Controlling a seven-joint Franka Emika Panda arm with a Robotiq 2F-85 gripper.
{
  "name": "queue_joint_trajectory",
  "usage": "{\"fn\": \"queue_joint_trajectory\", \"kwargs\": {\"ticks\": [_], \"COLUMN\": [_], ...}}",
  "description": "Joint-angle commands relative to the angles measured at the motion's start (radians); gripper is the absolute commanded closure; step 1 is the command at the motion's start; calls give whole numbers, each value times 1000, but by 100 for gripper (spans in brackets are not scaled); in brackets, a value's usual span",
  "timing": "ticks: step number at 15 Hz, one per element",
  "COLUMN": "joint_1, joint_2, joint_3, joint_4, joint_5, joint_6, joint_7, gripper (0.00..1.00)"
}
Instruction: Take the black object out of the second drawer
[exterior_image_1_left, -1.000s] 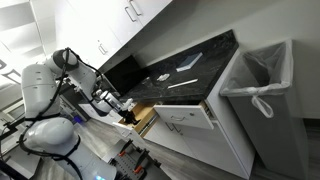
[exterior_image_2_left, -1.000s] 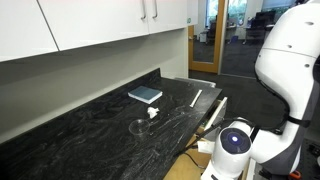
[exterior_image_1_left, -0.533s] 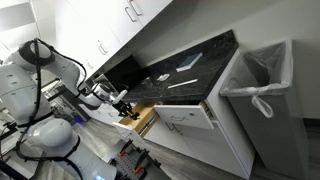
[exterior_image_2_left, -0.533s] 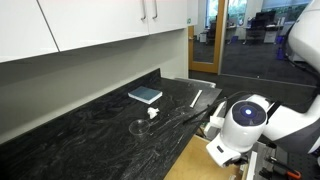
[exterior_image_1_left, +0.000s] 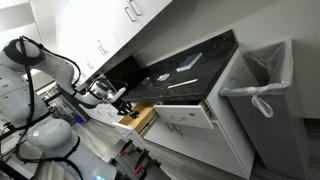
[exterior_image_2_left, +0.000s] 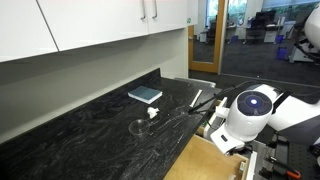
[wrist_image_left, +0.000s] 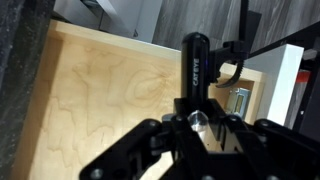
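Observation:
Next, I let go of the black object on the black stone counter (exterior_image_1_left: 155, 85) near the small white item.
The second drawer (exterior_image_1_left: 143, 118) stands pulled open under the dark counter, its tan wooden inside showing in both exterior views (exterior_image_2_left: 203, 160). In the wrist view its bare wooden floor (wrist_image_left: 95, 95) fills the frame. My gripper (wrist_image_left: 197, 128) is shut on the black object (wrist_image_left: 195, 70), a black cylinder with a glassy end, and holds it above the drawer floor. In an exterior view the gripper (exterior_image_1_left: 119, 99) hangs just above the drawer's outer end. In the other exterior view the arm's white wrist (exterior_image_2_left: 247, 108) hides the jaws.
A wider white-fronted drawer with a bar handle (exterior_image_1_left: 186, 116) is open beside it. The black stone counter (exterior_image_2_left: 90, 130) carries a blue book (exterior_image_2_left: 145, 95), a small white item (exterior_image_2_left: 152, 113) and a thin white strip (exterior_image_2_left: 196, 98). A lined bin (exterior_image_1_left: 262, 80) stands at the counter's end.
The arm has risen and drawn back from the drawer, carrying the gripper up and away from the counter edge. The drawers have not moved.

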Motion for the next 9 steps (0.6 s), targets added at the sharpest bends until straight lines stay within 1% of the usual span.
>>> {"fn": "queue_joint_trajectory", "kwargs": {"ticks": [1, 6, 9], "joint_1": [-29, -99, -130], "joint_2": [-14, -58, -59], "joint_3": [-28, -98, -135], "joint_4": [9, 75, 154], "joint_5": [3, 40, 62], "joint_6": [59, 107, 114], "joint_7": [85, 116, 153], "gripper": [93, 93, 93]}}
